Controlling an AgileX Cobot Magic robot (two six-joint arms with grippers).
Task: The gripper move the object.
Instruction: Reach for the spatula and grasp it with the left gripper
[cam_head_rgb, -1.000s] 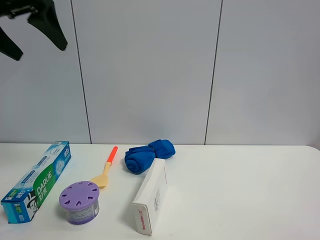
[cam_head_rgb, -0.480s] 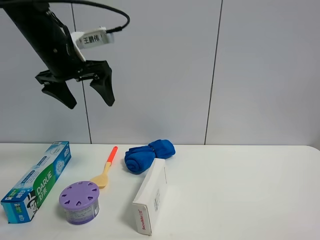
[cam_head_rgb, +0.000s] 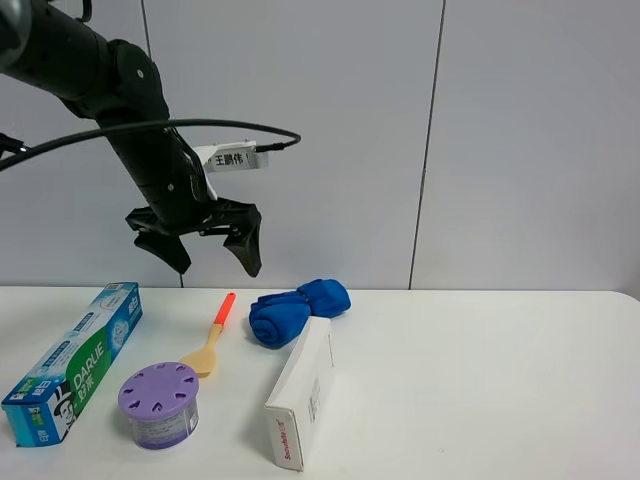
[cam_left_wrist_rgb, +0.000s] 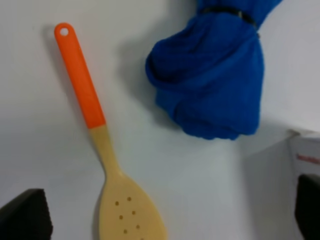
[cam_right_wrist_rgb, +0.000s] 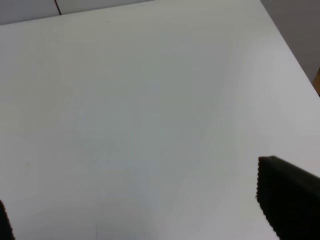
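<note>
The spatula has an orange-red handle that meets a tan part. Next, my left gripper closes on that handle at its lower end (cam_head_rgb: 218, 321) (cam_left_wrist_rgb: 94, 117), where the two meet.
The spatula (cam_head_rgb: 213, 337), with a tan perforated head and an orange-red handle, lies flat on the white table (cam_head_rgb: 480, 380), left of centre. It also shows in the left wrist view (cam_left_wrist_rgb: 102, 145). My left gripper (cam_head_rgb: 214, 260) is open and empty. It hangs above the spatula's handle end, clear of the table. Its two fingertips (cam_left_wrist_rgb: 22, 220) stand wide apart at the corners of the left wrist view. My right gripper is out of the exterior high view. Its fingers (cam_right_wrist_rgb: 287, 197) stand wide apart at the edges of the right wrist view, over bare table, holding nothing.
A rolled blue cloth (cam_head_rgb: 296, 310) lies just right of the spatula handle. A white box (cam_head_rgb: 300, 392) lies in front of the cloth. A purple round container (cam_head_rgb: 159, 403) sits by the spatula head. A toothpaste box (cam_head_rgb: 76, 361) lies at the far left.
My left arm has come down from the upper left corner and moved right. Its open gripper now hangs just above the spatula. The things on the table have not moved.
</note>
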